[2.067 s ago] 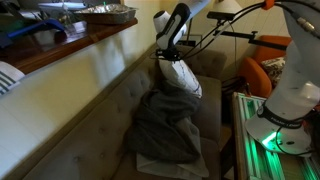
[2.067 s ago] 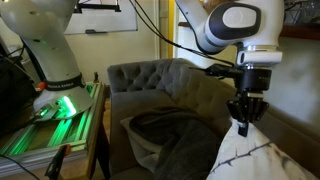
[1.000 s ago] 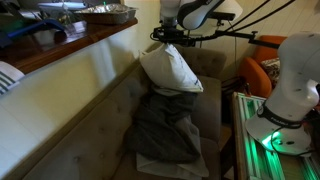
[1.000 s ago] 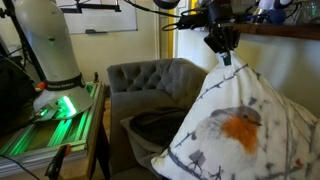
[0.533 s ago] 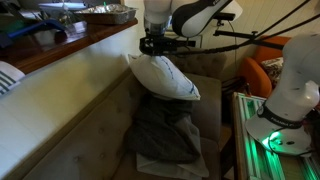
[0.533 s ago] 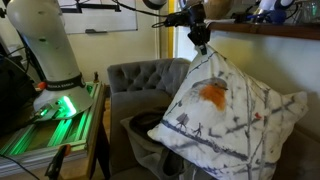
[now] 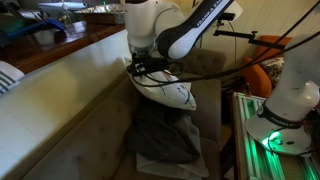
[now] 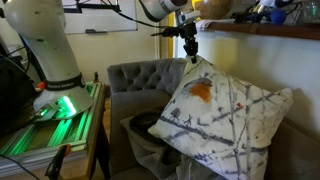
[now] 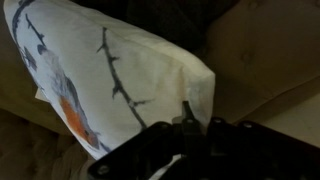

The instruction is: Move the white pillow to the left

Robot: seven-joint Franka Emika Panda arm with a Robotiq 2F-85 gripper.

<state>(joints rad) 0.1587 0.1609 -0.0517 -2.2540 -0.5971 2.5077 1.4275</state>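
Next, my gripper lets go of the white pillow on the sofa seat (image 7: 118, 149) between the backrest and the dark grey blanket. The pillow now hangs above the seat.
The white pillow (image 8: 225, 115), printed with dark branches and an orange spot, hangs in the air by one corner above the grey sofa seat. My gripper (image 8: 190, 45) is shut on that top corner. In an exterior view the gripper (image 7: 140, 68) is close to the sofa's long backrest, and the pillow (image 7: 168, 92) slants out from it over the dark grey blanket (image 7: 165, 130). The wrist view shows the pillow (image 9: 100, 70) filling the upper left, its corner pinched by my gripper (image 9: 190, 122).
The blanket (image 8: 150, 125) lies crumpled on the tufted grey sofa (image 8: 140, 78). A wooden ledge (image 7: 70, 45) with clutter runs above the backrest. An orange armchair (image 7: 262, 72) stands behind. A white robot base (image 8: 50, 60) and a green-lit platform (image 8: 40, 135) sit beside the sofa.
The arm has carried the hanging pillow along the sofa toward the backrest wall, a little lower than a second ago. The grip on the corner is unchanged.
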